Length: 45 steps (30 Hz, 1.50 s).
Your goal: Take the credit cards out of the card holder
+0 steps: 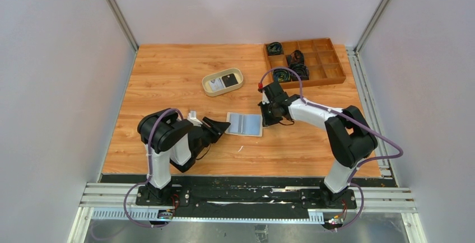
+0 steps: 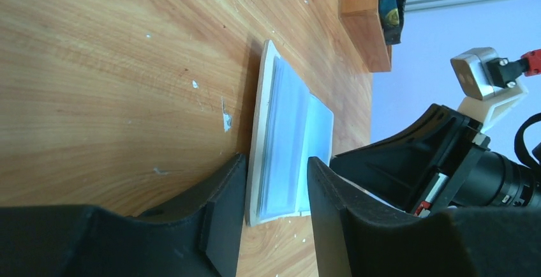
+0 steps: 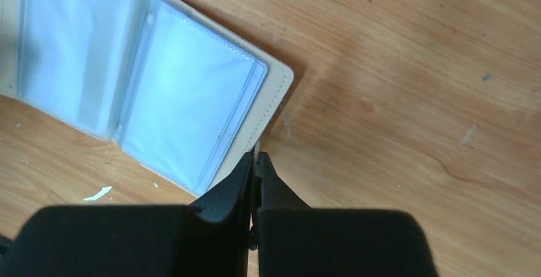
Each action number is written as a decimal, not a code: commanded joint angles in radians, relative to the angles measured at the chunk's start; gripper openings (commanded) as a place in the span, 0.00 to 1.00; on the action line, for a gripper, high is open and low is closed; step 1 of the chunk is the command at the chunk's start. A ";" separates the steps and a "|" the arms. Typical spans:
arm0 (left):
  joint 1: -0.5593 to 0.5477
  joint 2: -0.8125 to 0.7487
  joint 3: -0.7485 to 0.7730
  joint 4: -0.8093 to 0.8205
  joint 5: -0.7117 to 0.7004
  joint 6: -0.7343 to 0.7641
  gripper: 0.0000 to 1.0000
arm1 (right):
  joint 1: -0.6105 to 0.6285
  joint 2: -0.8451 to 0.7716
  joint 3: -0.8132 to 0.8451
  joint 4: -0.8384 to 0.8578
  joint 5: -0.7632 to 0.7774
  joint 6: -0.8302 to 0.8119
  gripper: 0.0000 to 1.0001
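The edge of the card holder's cover is keeping my right gripper busy, so my left gripper needs to first close on the opposite edge [image 2: 256, 181] to free my right gripper for the pockets.
The card holder [image 1: 244, 124] lies open and flat on the wooden table, its pale blue pockets facing up [image 3: 172, 92]. My left gripper [image 1: 224, 126] is open at its left end, and the left wrist view shows its near edge [image 2: 287, 130] lying between the spread fingers [image 2: 275, 162]. My right gripper [image 1: 264, 118] is shut at the right end, its tips [image 3: 255, 157] pinching the cream cover's edge. A black credit card [image 1: 229, 79] and a white one [image 1: 215, 85] lie in the oval tray. I see no card in the holder's visible pockets.
The oval beige tray [image 1: 208, 80] sits behind the holder. A brown wooden compartment box [image 1: 336, 75] with dark coiled items stands at the back right and shows in the left wrist view [image 2: 363, 22]. White walls enclose the table.
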 commanded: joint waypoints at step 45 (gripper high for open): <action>0.019 -0.037 -0.085 0.043 -0.234 -0.023 0.35 | -0.019 0.050 0.003 0.108 -0.260 -0.049 0.00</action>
